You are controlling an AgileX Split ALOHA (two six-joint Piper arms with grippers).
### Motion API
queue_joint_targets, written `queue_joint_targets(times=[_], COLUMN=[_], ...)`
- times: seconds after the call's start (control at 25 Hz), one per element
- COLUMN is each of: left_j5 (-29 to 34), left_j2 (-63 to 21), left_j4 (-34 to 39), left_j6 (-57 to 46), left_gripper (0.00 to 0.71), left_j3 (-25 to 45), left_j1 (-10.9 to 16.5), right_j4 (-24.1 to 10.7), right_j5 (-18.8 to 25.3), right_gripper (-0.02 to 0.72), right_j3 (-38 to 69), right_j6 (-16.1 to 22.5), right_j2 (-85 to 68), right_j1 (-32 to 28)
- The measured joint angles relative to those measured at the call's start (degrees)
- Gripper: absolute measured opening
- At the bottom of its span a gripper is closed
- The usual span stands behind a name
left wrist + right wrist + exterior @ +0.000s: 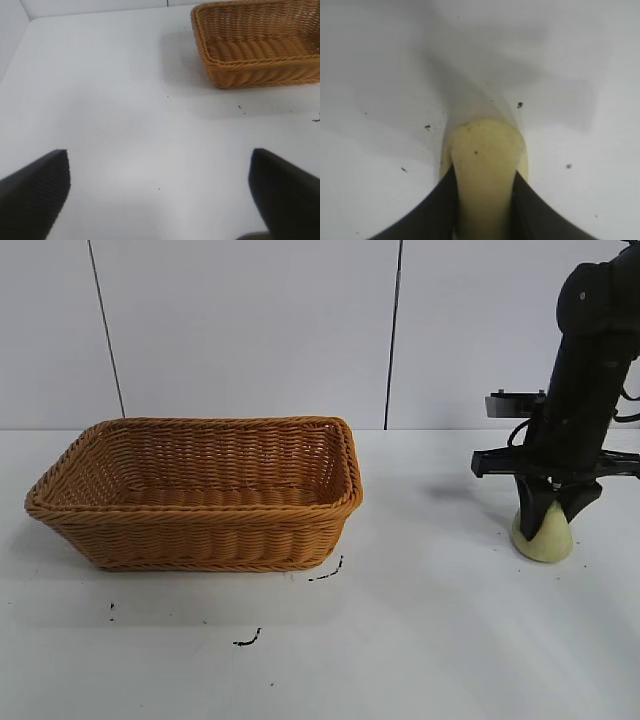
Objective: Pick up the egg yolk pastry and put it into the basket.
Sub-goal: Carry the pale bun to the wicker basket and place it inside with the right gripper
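Note:
Next, I let go of the egg yolk pastry with my right gripper near the middle of the wicker basket (211, 486), a little toward the basket's far side.
The pale yellow egg yolk pastry (546, 537) rests on the white table at the right. My right gripper (549, 515) comes straight down on it, and both black fingers press its sides. In the right wrist view the pastry (485, 165) fills the gap between the fingers (432, 212). The orange-brown wicker basket (200, 540) stands at the left of the table, well apart from the pastry. In the left wrist view the basket (255, 75) lies far off, and my left gripper (160, 187) hangs open over bare table.
Small black marks (325, 573) dot the table in front of the basket. A white wall with dark seams rises behind the table. Open table surface lies between the basket and the pastry.

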Motion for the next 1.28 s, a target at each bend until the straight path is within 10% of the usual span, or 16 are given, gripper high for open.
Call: queue_joint_targets(times=[0.4,1.28], left_j5=[0.0,0.0], left_j2=[0.0,0.0], left_j4=[0.0,0.0], left_j6=[0.0,0.0], left_gripper=[0.697,0.697], left_j3=[0.0,0.0], left_j1=[0.0,0.0], right_j4=[0.0,-1.0], right_j5=[7.9,3.4], right_gripper=[0.169,0.169], right_j3=[-14.7,-23.1], right_j6=[0.0,-0.9], right_j2=[-2.4,-1.6], right_j1=[0.0,17.1])
